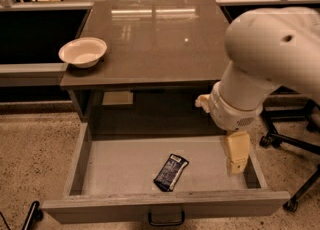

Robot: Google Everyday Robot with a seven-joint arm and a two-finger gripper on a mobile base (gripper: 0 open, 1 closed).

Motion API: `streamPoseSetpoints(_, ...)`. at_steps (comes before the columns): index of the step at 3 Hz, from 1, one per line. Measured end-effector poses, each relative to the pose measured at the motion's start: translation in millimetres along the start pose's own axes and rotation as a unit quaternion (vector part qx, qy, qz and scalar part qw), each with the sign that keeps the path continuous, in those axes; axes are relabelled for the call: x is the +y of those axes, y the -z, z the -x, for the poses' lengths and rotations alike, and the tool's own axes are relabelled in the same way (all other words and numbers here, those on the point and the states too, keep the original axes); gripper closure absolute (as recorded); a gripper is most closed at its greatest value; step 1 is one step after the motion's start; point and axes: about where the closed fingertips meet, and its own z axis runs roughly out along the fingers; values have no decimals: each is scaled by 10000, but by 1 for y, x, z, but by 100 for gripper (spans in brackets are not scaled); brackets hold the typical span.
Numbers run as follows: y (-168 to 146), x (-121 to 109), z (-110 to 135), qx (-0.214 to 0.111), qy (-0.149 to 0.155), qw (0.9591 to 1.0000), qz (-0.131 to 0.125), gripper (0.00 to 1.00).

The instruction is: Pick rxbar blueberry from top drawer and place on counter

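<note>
I should close my gripper on the far end (176, 162) of the rxbar blueberry, which is the end that points away from the handle of the drawer.
The rxbar blueberry (170, 172), a dark navy wrapper with white print, lies flat on the light grey floor of the open top drawer (120, 166), near the front and just right of centre. My gripper (237, 160) hangs pointing down into the drawer's right end, to the right of the bar and apart from it. The big white arm (265, 59) above it covers the counter's right front corner. The glossy grey-brown counter (155, 39) sits above the drawer. Nothing is held.
A cream bowl (83, 52) stands at the counter's left front corner. The drawer's front panel has a dark handle (166, 219). Black chair legs with castors (290, 141) stand at the right. Long grey ledges (30, 69) flank the counter. A dark pole tip (32, 213) shows at bottom left.
</note>
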Motion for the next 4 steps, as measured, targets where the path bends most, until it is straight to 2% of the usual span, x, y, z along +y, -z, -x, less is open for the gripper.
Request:
streamPoseSetpoints(1, -55, -19, 24, -102, 1184, 9928, 135, 0)
streamPoseSetpoints(2, -86, -28, 28, -702, 1765, 9818, 71, 0)
streamPoseSetpoints(3, -90, -24, 30, -876, 2093, 9739, 74, 0)
streamPoseSetpoints(4, -102, -31, 31, -734, 2161, 9726, 441, 0)
